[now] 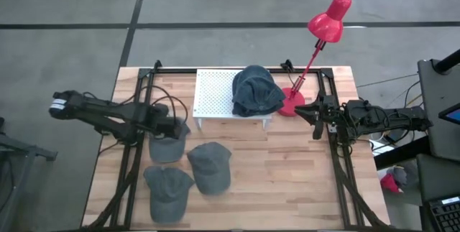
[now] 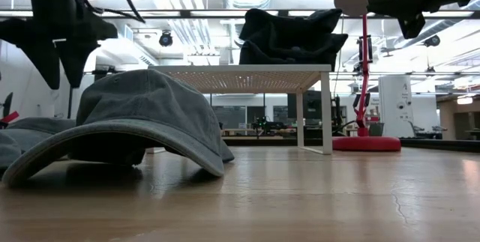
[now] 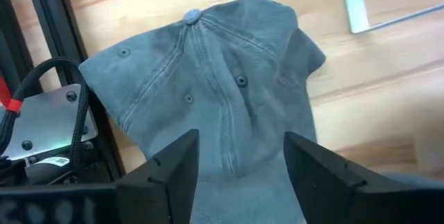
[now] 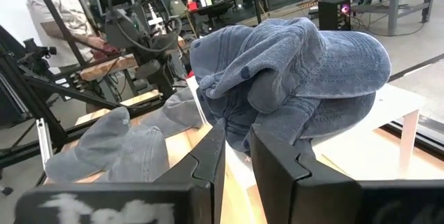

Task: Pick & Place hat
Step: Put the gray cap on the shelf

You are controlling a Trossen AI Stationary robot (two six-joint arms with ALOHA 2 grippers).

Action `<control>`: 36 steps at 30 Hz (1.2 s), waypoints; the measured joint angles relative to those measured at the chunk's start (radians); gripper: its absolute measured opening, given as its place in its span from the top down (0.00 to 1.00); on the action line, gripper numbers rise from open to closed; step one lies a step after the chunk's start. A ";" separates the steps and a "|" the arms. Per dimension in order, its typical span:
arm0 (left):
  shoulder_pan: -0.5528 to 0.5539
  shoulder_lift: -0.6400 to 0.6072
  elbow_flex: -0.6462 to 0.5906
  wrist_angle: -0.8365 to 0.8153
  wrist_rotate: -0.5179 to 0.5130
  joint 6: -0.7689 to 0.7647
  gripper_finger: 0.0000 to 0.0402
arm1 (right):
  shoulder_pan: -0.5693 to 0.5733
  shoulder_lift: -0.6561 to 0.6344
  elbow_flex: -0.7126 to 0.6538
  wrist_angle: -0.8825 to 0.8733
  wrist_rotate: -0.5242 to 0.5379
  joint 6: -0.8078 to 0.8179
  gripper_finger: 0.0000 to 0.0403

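Note:
The crown's front seam (image 1: 168, 144) (image 3: 229, 159) of the grey hat nearest the white stand will be pinched into a fold as my left gripper closes on it.
A blue hat (image 1: 256, 92) sits crown-up on the white perforated stand (image 1: 215, 94), partly overhanging its right edge; the right wrist view shows this blue hat (image 4: 291, 71) close ahead. Three grey hats (image 1: 169, 146) (image 1: 210, 166) (image 1: 167, 189) lie on the wooden table. My left gripper (image 3: 241, 175) hovers open over the nearest grey hat (image 3: 222, 85), one finger to each side of its crown, apart from it. My right gripper (image 4: 236, 161) hangs at the table's right, beside the lamp base, open by a narrow gap and pointing at the blue hat.
A red desk lamp (image 1: 327, 24) stands right of the stand, its base (image 1: 292, 103) close to my right gripper (image 1: 310, 113). Black frame rails (image 1: 133, 153) run along both table sides. A person (image 4: 62, 16) stands beyond the table's left side. Bare wood (image 1: 287, 182) lies front right.

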 joint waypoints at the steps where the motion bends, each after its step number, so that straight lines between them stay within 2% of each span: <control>1: 0.001 0.011 0.000 0.001 0.001 0.000 0.49 | 0.000 0.000 0.000 0.000 0.000 0.000 0.84; 16: 0.025 0.142 -0.002 0.015 0.026 -0.060 0.48 | 0.000 0.000 0.000 0.000 0.000 0.004 0.78; 20: 0.030 0.149 -0.042 0.043 0.039 -0.075 0.48 | 0.000 0.000 0.000 0.000 0.000 0.003 0.78; 36: 0.069 0.128 -0.412 0.545 0.134 -0.108 0.48 | 0.000 0.000 0.000 0.001 0.000 0.004 0.84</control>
